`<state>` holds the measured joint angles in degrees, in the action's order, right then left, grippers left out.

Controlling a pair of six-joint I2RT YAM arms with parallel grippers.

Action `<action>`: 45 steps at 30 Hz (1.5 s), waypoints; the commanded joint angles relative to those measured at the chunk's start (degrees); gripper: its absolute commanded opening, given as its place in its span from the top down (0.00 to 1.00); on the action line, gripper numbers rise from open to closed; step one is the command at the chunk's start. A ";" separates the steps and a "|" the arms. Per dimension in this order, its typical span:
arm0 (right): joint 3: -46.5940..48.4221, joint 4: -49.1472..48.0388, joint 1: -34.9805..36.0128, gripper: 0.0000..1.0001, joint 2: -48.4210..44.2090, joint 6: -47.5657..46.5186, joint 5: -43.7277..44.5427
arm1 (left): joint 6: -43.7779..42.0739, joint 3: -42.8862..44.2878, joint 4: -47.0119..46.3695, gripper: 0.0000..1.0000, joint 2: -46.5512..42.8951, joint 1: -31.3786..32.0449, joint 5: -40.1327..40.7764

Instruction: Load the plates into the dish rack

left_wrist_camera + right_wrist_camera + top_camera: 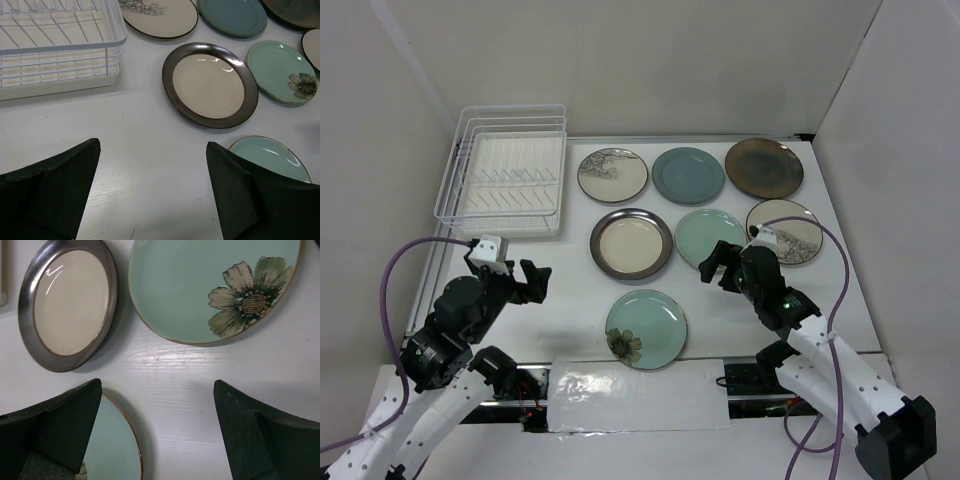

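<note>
Next, I move my left gripper to the pale green flower plate at the front and close it on the plate's edge point(608, 333) beside the flower.
Seven plates lie flat on the white table. At the back are a cream branch plate point(612, 174), a blue-grey plate point(688, 174) and a dark brown plate point(764, 167). The middle row has a cream plate with dark rim point(631, 243), a pale green plate point(705, 232) and a second branch plate point(788, 228), partly hidden by my right arm. A pale green flower plate point(646, 328) lies at the front. The white wire dish rack point(505, 180) stands empty at the back left. My left gripper point(530, 280) is open over bare table point(153, 144). My right gripper point(718, 265) is open between the two green plates point(157, 382).
Grey walls close in on the left, back and right. A cable loops over each arm. The left wrist view shows the rack's front wall point(60, 62) and the dark-rimmed plate point(210, 85). The right wrist view shows a flower on the middle green plate point(215, 285).
</note>
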<state>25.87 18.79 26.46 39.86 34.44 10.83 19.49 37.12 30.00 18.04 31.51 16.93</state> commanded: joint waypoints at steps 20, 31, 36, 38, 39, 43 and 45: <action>-8.89 -9.20 -0.27 0.13 6.90 -3.94 -33.85 | 18.91 4.54 -0.29 0.00 10.35 -0.39 -10.51; -14.44 -19.39 -0.79 0.15 12.96 -3.41 -40.80 | 22.44 0.32 -0.29 0.00 6.57 -0.39 -11.65; -17.42 -26.07 -0.79 0.25 16.91 -2.79 -45.01 | 21.92 -0.74 -0.29 0.00 5.25 -0.39 -13.14; -17.43 -28.26 -1.32 0.27 19.37 -2.79 -46.16 | 21.91 -0.74 -0.29 0.00 5.25 -0.39 -13.15; -18.04 -28.97 -1.32 0.30 20.17 -2.79 -46.16 | 21.91 -0.74 -0.29 0.00 5.25 -0.39 -13.67; -18.05 -31.61 -1.84 0.35 24.12 -3.32 -47.83 | 21.39 -1.79 -0.81 0.00 5.25 -0.39 -14.29; -18.05 -32.23 -1.85 0.41 25.88 -3.93 -48.36 | 21.38 -2.40 -0.82 0.00 4.73 -0.39 -14.82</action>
<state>9.65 -12.10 25.06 63.37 32.12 -37.21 40.86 35.70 31.27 23.73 31.31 3.86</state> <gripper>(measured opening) 0.599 0.995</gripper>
